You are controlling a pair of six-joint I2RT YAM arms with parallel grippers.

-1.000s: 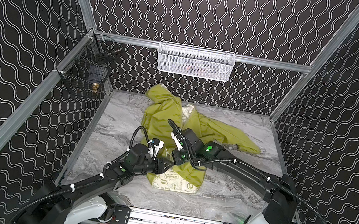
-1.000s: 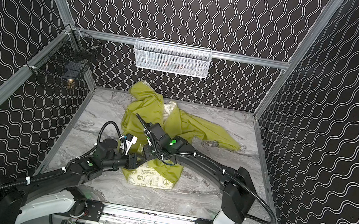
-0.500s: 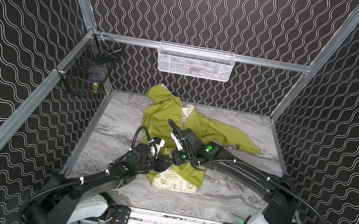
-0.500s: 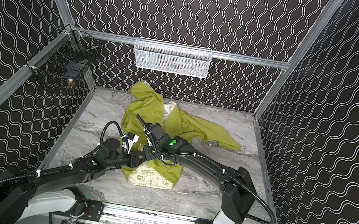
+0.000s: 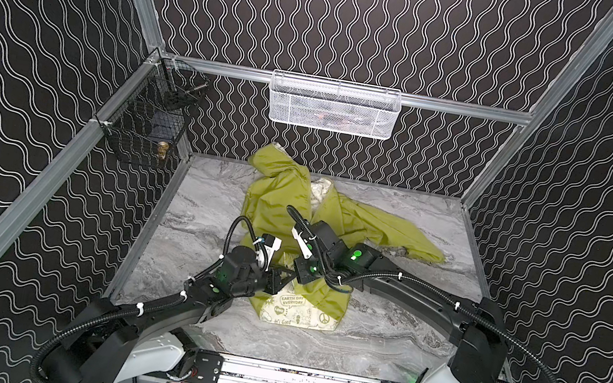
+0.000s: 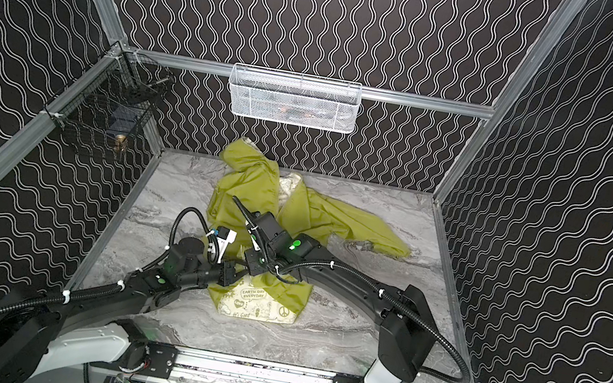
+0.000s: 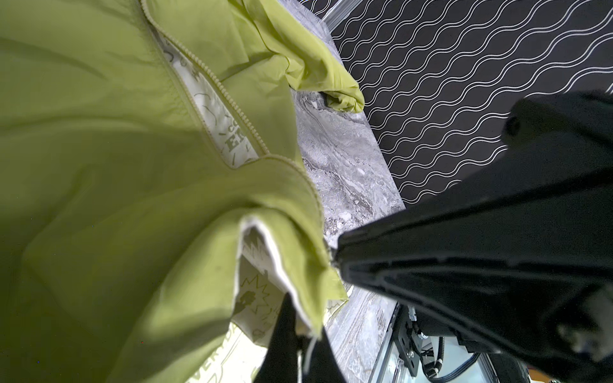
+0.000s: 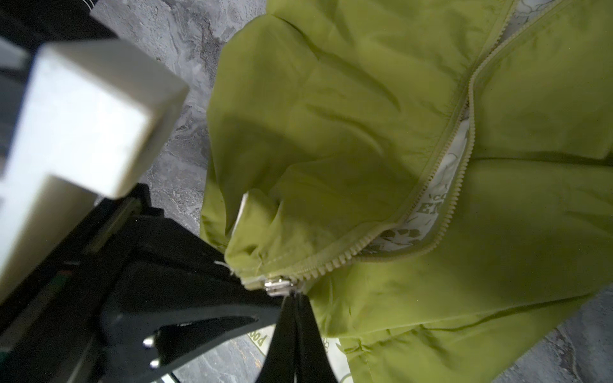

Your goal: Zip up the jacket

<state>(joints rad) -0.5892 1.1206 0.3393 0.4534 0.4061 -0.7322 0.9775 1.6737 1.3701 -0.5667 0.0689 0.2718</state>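
My left gripper holds just the white trim next to a loose fold, so it should open and grab the front edge [image 7: 317,281] close under the slider.
The lime-green jacket [image 5: 281,205] [image 6: 250,191] lies crumpled mid-table, its cream printed lining turned out at the near hem. In the right wrist view my right gripper [image 8: 295,303] is shut on the silver zipper slider [image 8: 278,286] at the bottom of the front. Above the slider the pale zipper teeth [image 8: 454,195] stand apart, showing lining. In the left wrist view my left gripper [image 7: 300,335] is shut on the jacket's bottom edge with white trim, just beside the right gripper's black fingers [image 7: 365,262]. In both top views the two grippers [image 5: 281,279] [image 6: 243,270] meet at the jacket's lower left front.
The table [image 5: 378,331] is grey marble. A white mesh basket [image 5: 333,106] hangs on the back wall above the jacket's hood. A black wire basket [image 5: 147,124] hangs on the left wall. A metal rail [image 5: 306,382] runs along the front edge.
My left gripper has closed onto the jacket's bottom edge next to the slider. The right gripper has stayed shut in place.
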